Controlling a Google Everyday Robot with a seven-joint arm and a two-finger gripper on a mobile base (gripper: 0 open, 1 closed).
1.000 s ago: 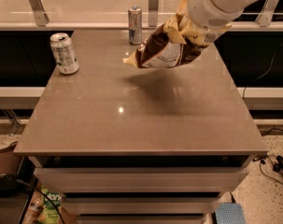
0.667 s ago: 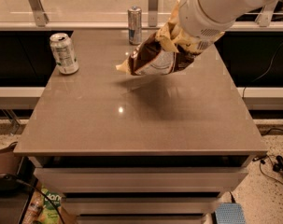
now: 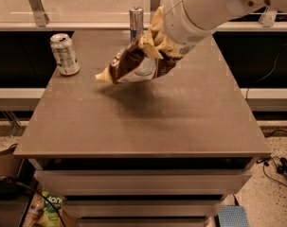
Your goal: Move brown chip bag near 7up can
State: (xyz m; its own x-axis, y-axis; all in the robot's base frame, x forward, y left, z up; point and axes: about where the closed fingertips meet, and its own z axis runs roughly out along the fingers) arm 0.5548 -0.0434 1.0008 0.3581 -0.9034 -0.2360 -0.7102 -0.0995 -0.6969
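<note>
The robot's gripper should set the brown chip bag down on the table (image 3: 86,85) in front of the 7up can.
The brown chip bag (image 3: 136,65) hangs in the air above the middle of the table, its pale yellow end pointing left and down. My gripper (image 3: 165,45) is shut on the bag's crumpled right end, mostly hidden by the white arm (image 3: 204,8) that comes in from the upper right. The 7up can (image 3: 64,54) stands upright near the table's far left corner, well to the left of the bag.
A slimmer silver-and-blue can (image 3: 136,22) stands at the far edge of the brown table (image 3: 143,122), just behind the bag. A railing with glass runs behind the table. Drawers sit under the tabletop; clutter lies on the floor at lower left.
The arm has carried the chip bag leftward across the table, toward the 7up can. Both cans have stayed in place.
</note>
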